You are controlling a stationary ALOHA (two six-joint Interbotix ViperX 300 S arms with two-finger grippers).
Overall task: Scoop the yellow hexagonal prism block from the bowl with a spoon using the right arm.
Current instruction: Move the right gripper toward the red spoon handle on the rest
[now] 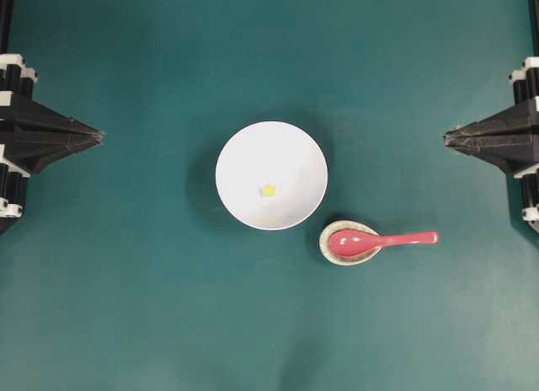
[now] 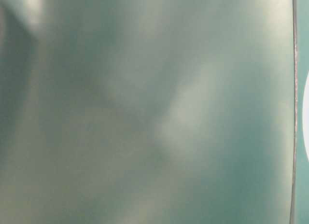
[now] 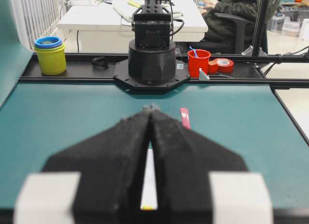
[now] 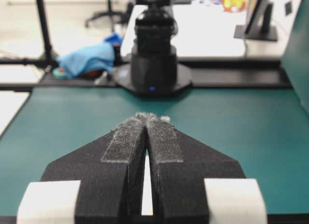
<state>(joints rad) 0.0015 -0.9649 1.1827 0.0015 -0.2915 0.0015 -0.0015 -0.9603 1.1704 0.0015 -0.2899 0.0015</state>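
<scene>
The robot's right gripper needs to next go to the middle of the pink-red spoon's handle point(image 1: 406, 238), just past the speckled dish's edge, and close there.
The white bowl point(image 1: 271, 175) stands mid-table with the tiny yellow hexagonal prism block point(image 1: 268, 190) lying inside it near the front. The pink-red spoon point(image 1: 381, 240) rests with its scoop in a small speckled dish point(image 1: 347, 243), handle pointing right. My right gripper point(image 1: 446, 137) is parked at the right edge, shut and empty, far from the spoon; its tips point(image 4: 150, 118) meet in the right wrist view. At the left edge my left gripper point(image 1: 101, 136) is shut too, tips point(image 3: 151, 109) together. The spoon's handle point(image 3: 184, 118) peeks past the left fingers.
The green mat point(image 1: 152, 307) spreads around the bowl on all sides. Each arm's base stands at the far end of the other's wrist view. The table-level view is a blurred green surface with a sliver of white at its right edge point(image 2: 306, 122).
</scene>
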